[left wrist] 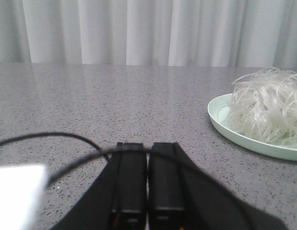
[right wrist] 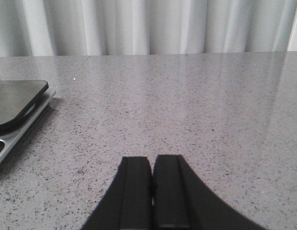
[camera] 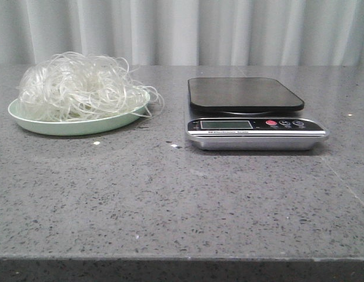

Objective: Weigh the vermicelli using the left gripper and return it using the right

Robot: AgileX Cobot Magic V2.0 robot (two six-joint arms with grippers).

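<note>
I need to move my left gripper to the top of the vermicelli heap [camera: 69, 63] [left wrist: 273, 80] on the pale green plate and close it there to take the tangle from above.
The vermicelli [camera: 76, 85] is a fluffy whitish tangle heaped on a pale green plate [camera: 64, 126] at the left of the table. It also shows in the left wrist view [left wrist: 268, 110] on the plate [left wrist: 234, 132]. A kitchen scale [camera: 252, 126] with a bare black platform [camera: 243, 94] stands at the middle right; its edge shows in the right wrist view [right wrist: 16, 112]. My left gripper [left wrist: 148, 146] is shut and empty, low over the table, apart from the plate. My right gripper [right wrist: 152, 159] is shut and empty, off to the side of the scale. Neither arm shows in the front view.
The table [camera: 170, 200] is speckled grey stone, with a pale curtain [camera: 182, 29] behind it. A black cable [left wrist: 47, 139] loops across the left wrist view. A white blur [left wrist: 16, 196] sits at that view's lower left corner.
</note>
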